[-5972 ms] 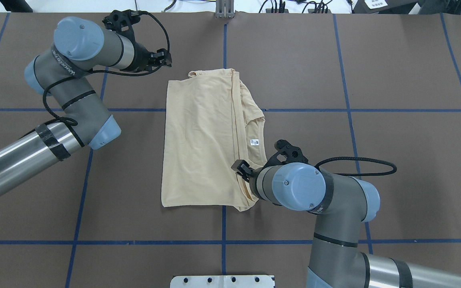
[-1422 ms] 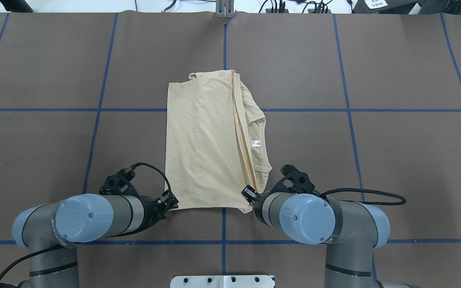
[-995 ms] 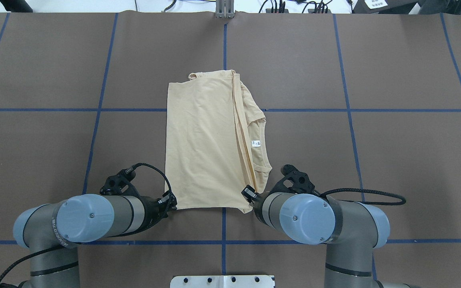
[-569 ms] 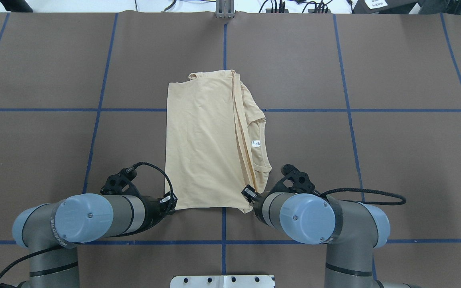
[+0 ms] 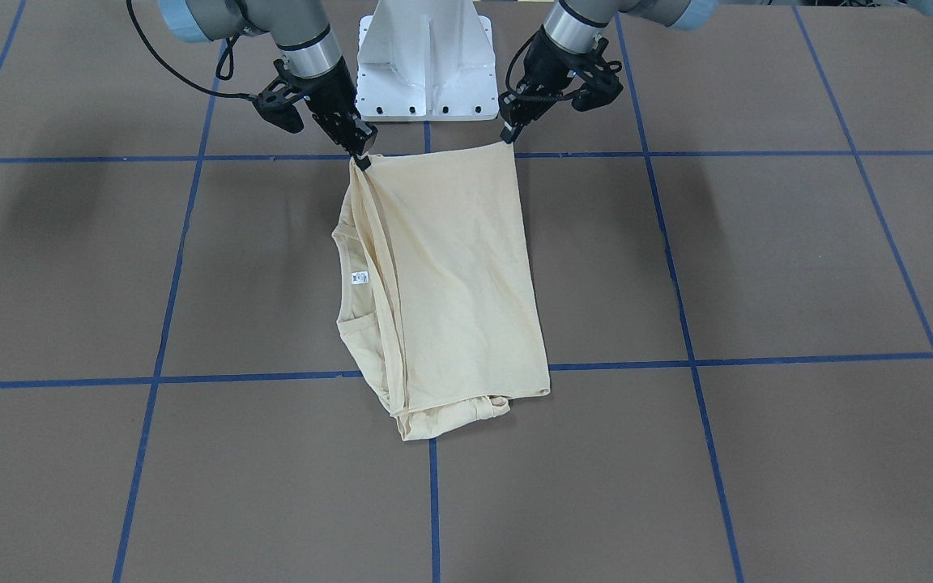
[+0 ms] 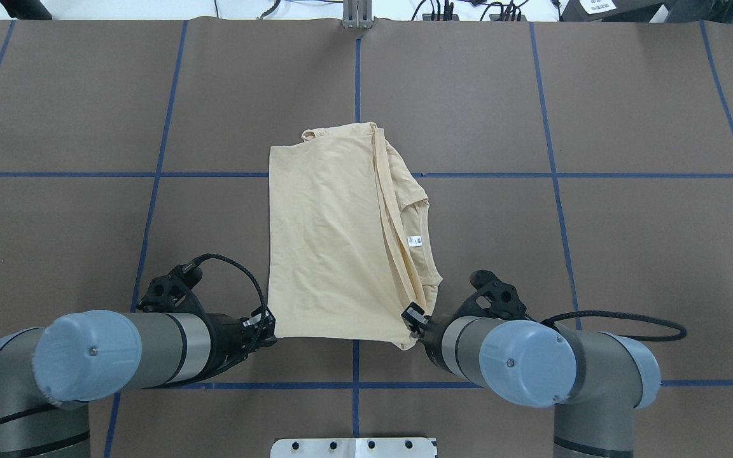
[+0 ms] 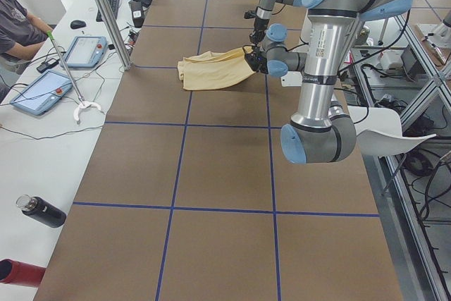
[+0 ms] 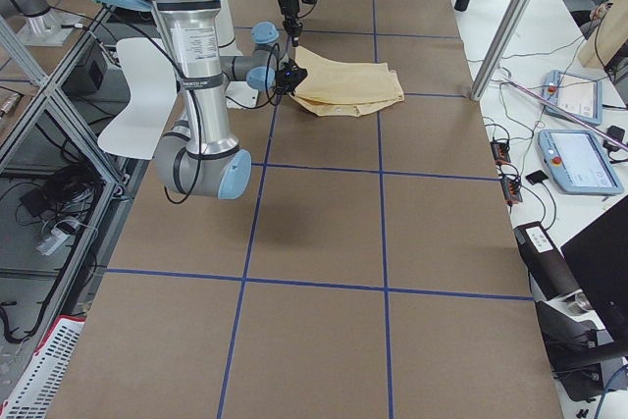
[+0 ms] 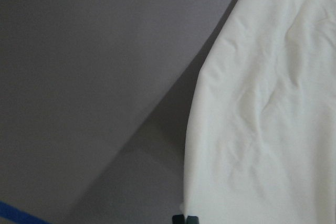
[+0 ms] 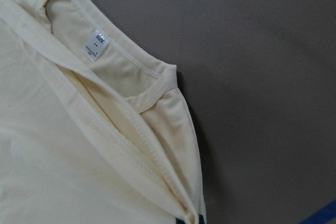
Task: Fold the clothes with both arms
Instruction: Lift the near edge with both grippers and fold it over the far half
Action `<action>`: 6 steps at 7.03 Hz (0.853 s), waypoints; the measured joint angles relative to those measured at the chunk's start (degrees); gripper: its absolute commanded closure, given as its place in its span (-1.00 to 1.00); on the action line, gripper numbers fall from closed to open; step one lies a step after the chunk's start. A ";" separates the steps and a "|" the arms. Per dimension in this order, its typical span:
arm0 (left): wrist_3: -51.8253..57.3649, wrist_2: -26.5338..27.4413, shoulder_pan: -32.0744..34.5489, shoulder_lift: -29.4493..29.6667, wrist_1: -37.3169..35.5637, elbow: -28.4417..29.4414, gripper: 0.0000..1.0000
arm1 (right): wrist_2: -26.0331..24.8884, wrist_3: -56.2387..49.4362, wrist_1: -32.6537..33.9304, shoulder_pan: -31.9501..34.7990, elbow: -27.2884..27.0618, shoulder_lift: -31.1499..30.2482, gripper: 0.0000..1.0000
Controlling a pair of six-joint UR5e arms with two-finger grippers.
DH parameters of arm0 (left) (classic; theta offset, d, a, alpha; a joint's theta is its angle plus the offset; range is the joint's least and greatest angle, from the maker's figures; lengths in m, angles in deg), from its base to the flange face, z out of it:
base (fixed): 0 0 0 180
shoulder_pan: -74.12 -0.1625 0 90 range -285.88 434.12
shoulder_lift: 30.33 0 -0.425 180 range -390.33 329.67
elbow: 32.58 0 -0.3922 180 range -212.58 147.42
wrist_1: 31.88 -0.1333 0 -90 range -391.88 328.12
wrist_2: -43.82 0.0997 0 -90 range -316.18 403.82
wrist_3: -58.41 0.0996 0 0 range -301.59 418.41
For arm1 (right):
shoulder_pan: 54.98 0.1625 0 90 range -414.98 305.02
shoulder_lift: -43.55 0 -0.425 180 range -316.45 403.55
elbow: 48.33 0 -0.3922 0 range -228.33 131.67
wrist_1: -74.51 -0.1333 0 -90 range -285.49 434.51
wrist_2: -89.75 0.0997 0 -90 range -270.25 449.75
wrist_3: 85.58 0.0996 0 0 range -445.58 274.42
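Next, I release the T-shirt's near corner with my right gripper just short of the shirt's far end (image 5: 406, 375), on the neck-label side.
The cream-yellow T-shirt (image 6: 328, 242) lies folded lengthwise at the table's middle, its print hidden. Its neck and white label (image 6: 413, 240) face the right side. My left gripper (image 6: 270, 327) is shut on the shirt's near left corner. My right gripper (image 6: 414, 318) is shut on the near right corner. The near edge is raised a little and stretched between them. In the front-facing view the shirt (image 5: 450, 275) hangs from the left gripper (image 5: 507, 138) and the right gripper (image 5: 363, 158). The wrist views show cloth (image 9: 262, 103) and the neck label (image 10: 95, 45) above closed fingertips.
The white pedestal base (image 5: 426, 57) stands just behind the grippers. Blue tape lines (image 6: 354, 385) grid the brown table. A side bench with tablets (image 7: 39, 93), a dark bottle (image 7: 42, 213) and a metal post (image 7: 106, 15) runs along the far edge.
Both arms have drawn back toward the base. The shirt has slid a little toward the robot, and its near edge has lifted between the grippers.
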 measured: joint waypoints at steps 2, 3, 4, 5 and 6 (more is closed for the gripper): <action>0.63 -2.14 -0.01 0.17 -3.26 -4.22 1.00 | 0.13 2.45 0.24 0.94 -4.58 -1.73 1.00; 3.21 -3.12 2.19 1.16 -3.63 -3.31 1.00 | 1.72 2.50 0.84 4.35 -3.89 -0.20 1.00; 7.15 -4.31 6.48 3.22 -3.73 -0.71 1.00 | 5.45 2.23 1.64 9.47 0.05 3.80 1.00; 11.17 -6.39 11.69 5.68 -3.49 3.45 1.00 | 9.48 1.39 2.16 14.60 5.93 8.70 1.00; 15.17 -8.35 16.57 8.32 -2.94 8.50 1.00 | 12.43 -0.69 2.30 18.73 12.78 13.51 1.00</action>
